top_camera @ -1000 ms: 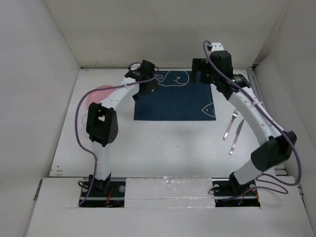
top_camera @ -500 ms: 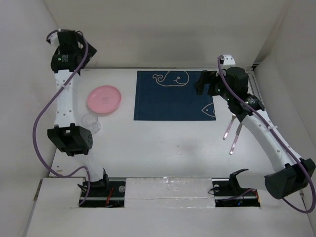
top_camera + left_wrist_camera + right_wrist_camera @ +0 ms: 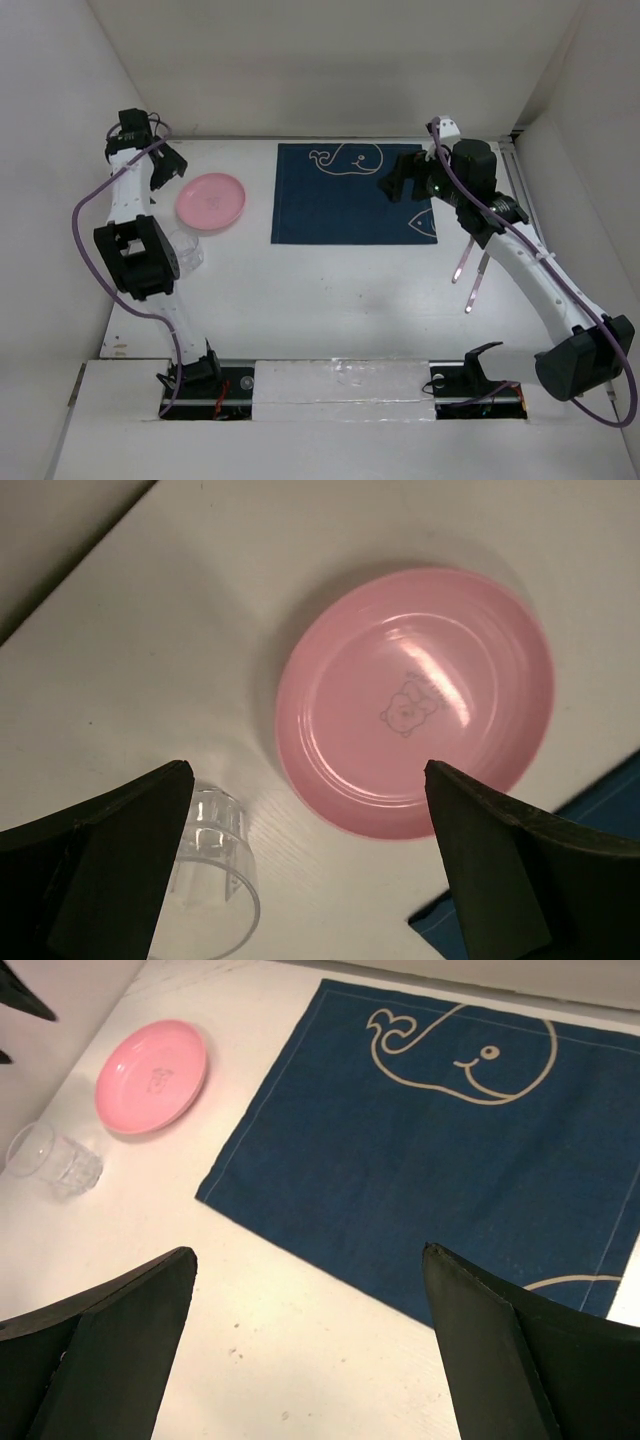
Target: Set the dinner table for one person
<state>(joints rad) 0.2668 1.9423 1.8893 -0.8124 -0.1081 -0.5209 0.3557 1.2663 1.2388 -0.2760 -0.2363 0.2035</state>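
Next, I close my left gripper on the pink plate's rim (image 3: 180, 213) (image 3: 283, 748), on the side that faces away from the navy placemat, close to the clear glass.
The white dinner table (image 3: 330, 290) carries a navy whale placemat (image 3: 350, 195) at the far middle. A pink plate (image 3: 211, 200) lies left of the placemat and a clear glass (image 3: 186, 250) stands nearer. A fork (image 3: 463, 256) and a knife (image 3: 479, 278) lie right of the placemat. My left gripper (image 3: 163, 170) is open and empty, up by the far-left wall; its view shows the plate (image 3: 415, 720) and the glass (image 3: 210, 875) below it. My right gripper (image 3: 398, 181) is open and empty above the placemat's right part (image 3: 440, 1150).
White wall panels close the table on the left, far and right sides. The left arm's elbow (image 3: 135, 258) hangs over the table's left edge beside the glass. The right wrist view also shows the plate (image 3: 152, 1073) and the glass (image 3: 55, 1158).
My left gripper swung from the placemat's far-left edge out to the left wall, then came down toward the plate. My right gripper left the placemat's far edge and shifted slightly left over it.
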